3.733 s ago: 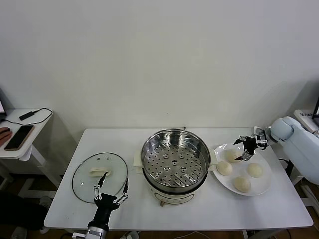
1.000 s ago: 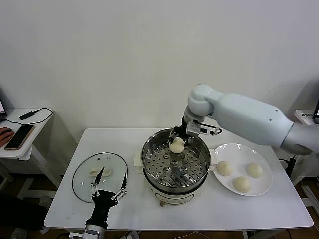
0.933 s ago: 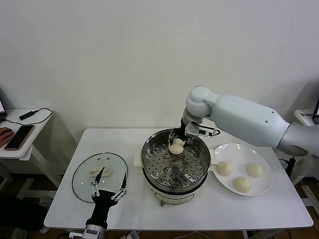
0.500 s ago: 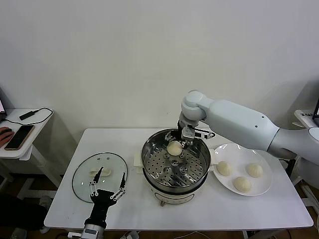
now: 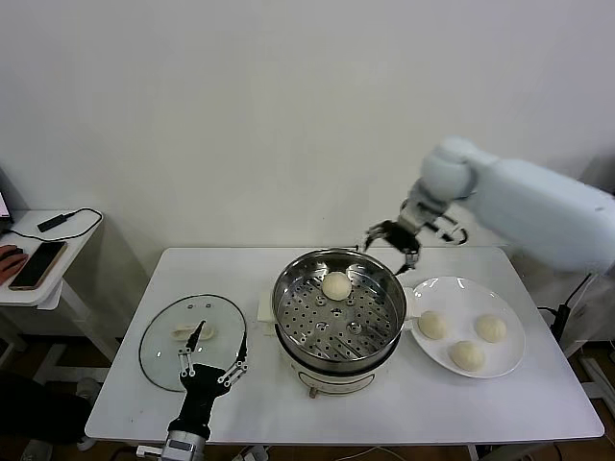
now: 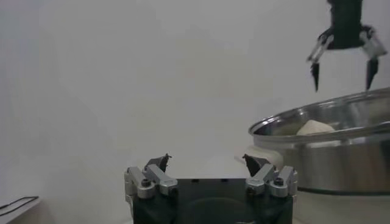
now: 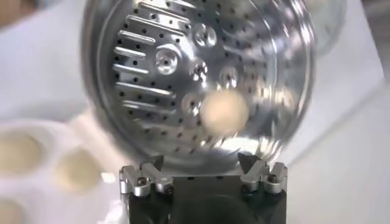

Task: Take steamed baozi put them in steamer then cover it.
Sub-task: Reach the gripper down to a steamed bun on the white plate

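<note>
My right gripper will go to the white plate next. Then it should close around the middle of the baozi (image 5: 432,325) (image 7: 78,171) nearest the steamer.
The shiny steel steamer (image 5: 288,309) stands mid-table on a cream base; it also shows in the left wrist view (image 6: 341,155) and the right wrist view (image 7: 122,79). One baozi (image 5: 336,285) lies on its perforated tray at the back, also seen in the right wrist view (image 7: 224,112) and the left wrist view (image 6: 314,127). Three baozi (image 5: 433,325) (image 5: 491,328) (image 5: 467,355) lie on the white plate (image 5: 504,363). My right gripper (image 5: 390,241) is open and empty, above the steamer's back right rim. The glass cover (image 5: 161,357) lies flat at the left. My left gripper (image 5: 212,364) is open, at the cover's near edge.
A side table at the far left holds a phone (image 5: 36,265) and a cable. The white wall stands right behind the table's back edge. The plate sits right of the steamer, near the table's right side.
My right gripper has let go of the baozi, which now lies on the steamer's tray. The gripper has risen and moved right, away from the pot. The left arm has barely moved.
</note>
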Controlling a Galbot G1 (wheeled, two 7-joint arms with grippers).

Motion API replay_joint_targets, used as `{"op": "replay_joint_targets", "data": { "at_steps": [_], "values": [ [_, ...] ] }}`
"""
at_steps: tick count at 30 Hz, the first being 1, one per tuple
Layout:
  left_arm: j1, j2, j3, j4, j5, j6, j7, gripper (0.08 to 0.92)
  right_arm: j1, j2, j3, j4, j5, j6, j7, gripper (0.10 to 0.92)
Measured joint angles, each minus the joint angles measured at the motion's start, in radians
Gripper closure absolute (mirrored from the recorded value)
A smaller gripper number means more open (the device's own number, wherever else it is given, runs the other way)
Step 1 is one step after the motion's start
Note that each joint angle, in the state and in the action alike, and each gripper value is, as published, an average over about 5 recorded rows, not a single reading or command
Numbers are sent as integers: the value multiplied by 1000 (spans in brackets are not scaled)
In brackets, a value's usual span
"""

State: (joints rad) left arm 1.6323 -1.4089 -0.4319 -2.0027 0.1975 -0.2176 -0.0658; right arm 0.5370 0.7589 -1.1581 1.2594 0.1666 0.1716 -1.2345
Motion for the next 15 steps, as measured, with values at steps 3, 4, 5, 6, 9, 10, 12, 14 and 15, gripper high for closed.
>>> {"op": "replay_joint_targets", "data": {
  "at_steps": [3, 4, 5, 6, 9, 10, 12, 14, 15],
  "values": [
    [1, 1, 4, -1, 0, -1, 0, 177, -1, -40, -37, -18, 52, -54, 5, 203],
    [1, 1, 5, -2, 0, -2, 0, 177, -5, -50, -48, -24, 66, -69, 9, 203],
    [1, 2, 6, -3, 1, -2, 0, 177, -11, -59, -58, -30, 78, -82, 13, 203],
    [1, 2, 6, -4, 1, -2, 0, 177, -19, -66, -66, -37, 88, -93, 18, 203],
    [3, 1, 6, -5, 1, -2, 0, 177, -49, -79, -82, -62, 112, -121, 34, 203],
    [4, 0, 6, -6, 1, -2, 0, 177, -62, -81, -84, -73, 117, -128, 40, 203],
    [5, -2, 6, -7, 1, -3, 0, 177, -89, -81, -84, -93, 123, -140, 52, 203],
    [7, -4, 5, -7, 1, -3, -1, 177, -119, -79, -77, -115, 125, -150, 64, 203],
    [7, -5, 5, -7, 2, -4, -1, 177, -134, -77, -72, -126, 125, -154, 70, 203]
  ]
}}
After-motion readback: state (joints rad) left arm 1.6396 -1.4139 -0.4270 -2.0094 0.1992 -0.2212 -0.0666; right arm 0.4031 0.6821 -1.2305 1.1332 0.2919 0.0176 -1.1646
